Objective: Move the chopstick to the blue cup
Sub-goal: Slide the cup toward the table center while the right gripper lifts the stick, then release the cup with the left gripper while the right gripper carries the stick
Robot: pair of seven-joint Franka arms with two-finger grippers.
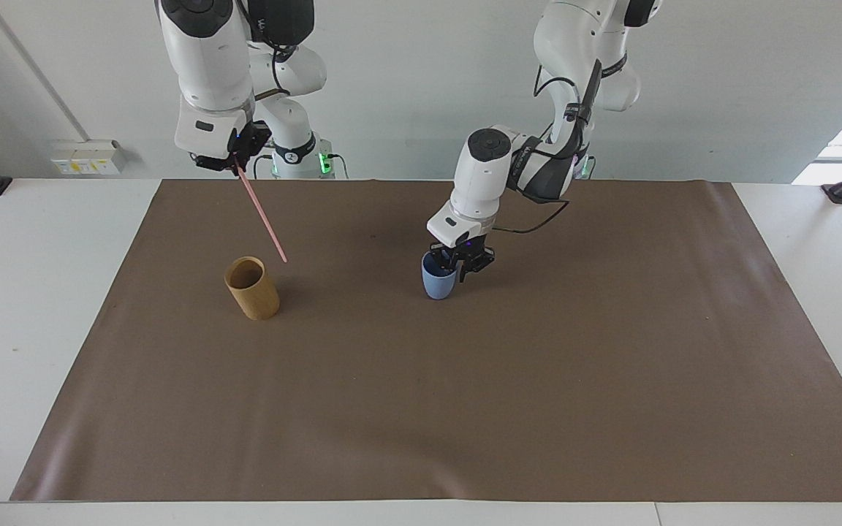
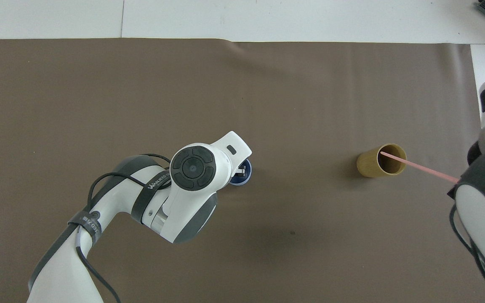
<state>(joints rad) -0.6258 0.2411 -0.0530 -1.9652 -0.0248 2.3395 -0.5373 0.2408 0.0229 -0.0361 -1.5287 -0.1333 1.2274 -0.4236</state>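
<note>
I will let go of the pale-pink chopstick with my right gripper inside the upright blue cup [image 2: 237,176] near the middle of the brown mat.
The pale-pink chopstick [image 1: 262,215] hangs slantwise in the air, its upper end gripped by my right gripper [image 1: 234,162], which is shut on it. Its lower tip is above and beside the tan cup [image 1: 251,287]. In the overhead view the chopstick [image 2: 419,167] crosses that tan cup's [image 2: 371,165] mouth, and the right arm hides its gripper. The blue cup [image 1: 437,283] stands upright on the mat near the table's middle. My left gripper [image 1: 463,264] is down at its rim. From above the left wrist covers most of the blue cup [image 2: 246,179].
A brown mat [image 1: 465,402] covers most of the white table [image 1: 19,329]. The tan cup stands toward the right arm's end, about as far from the robots as the blue cup. A cable loops off the left arm's wrist.
</note>
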